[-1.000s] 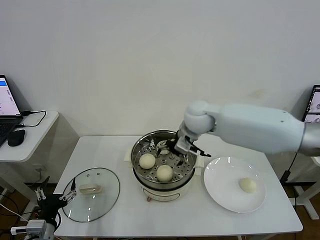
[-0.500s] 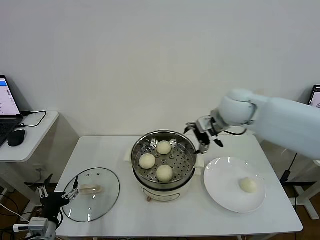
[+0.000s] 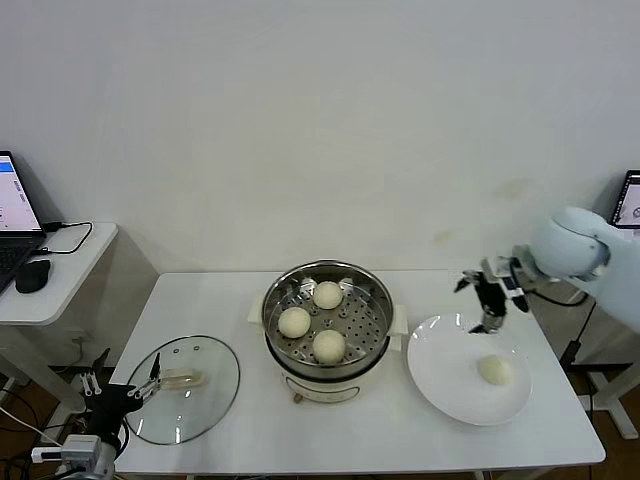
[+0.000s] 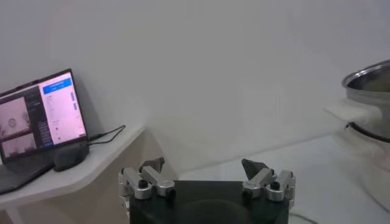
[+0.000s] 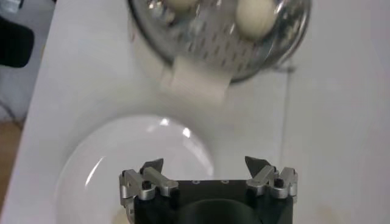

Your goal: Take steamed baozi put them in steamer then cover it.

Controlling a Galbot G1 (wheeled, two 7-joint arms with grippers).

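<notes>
The baozi on the white plate belongs in the steamer, so next I lower my right gripper there and close it around the sides of the baozi (image 3: 498,370) (image 5: 121,217).
The steamer (image 3: 328,318) stands mid-table with three steamed baozi on its perforated tray: one at the back (image 3: 327,294), one on the left (image 3: 294,322), one at the front (image 3: 328,345). Another baozi (image 3: 495,370) lies on the white plate (image 3: 432,385) to the right. My right gripper (image 3: 484,298) hangs open and empty above the plate's far edge, just behind that baozi. In the right wrist view the right gripper (image 5: 204,163) has the plate (image 5: 122,164) under it and the steamer (image 5: 207,55) farther off. My left gripper (image 3: 122,388) stays raised at the table's front left corner, open and empty (image 4: 203,164).
The glass lid (image 3: 182,388) with its cream handle lies flat on the table, left of the steamer and next to my left gripper. A side desk with a laptop (image 4: 42,115) and a mouse (image 3: 32,274) stands to the left.
My right gripper has left a third baozi at the back of the steamer, then swung right to above the plate's far edge. The left arm has hardly moved.
</notes>
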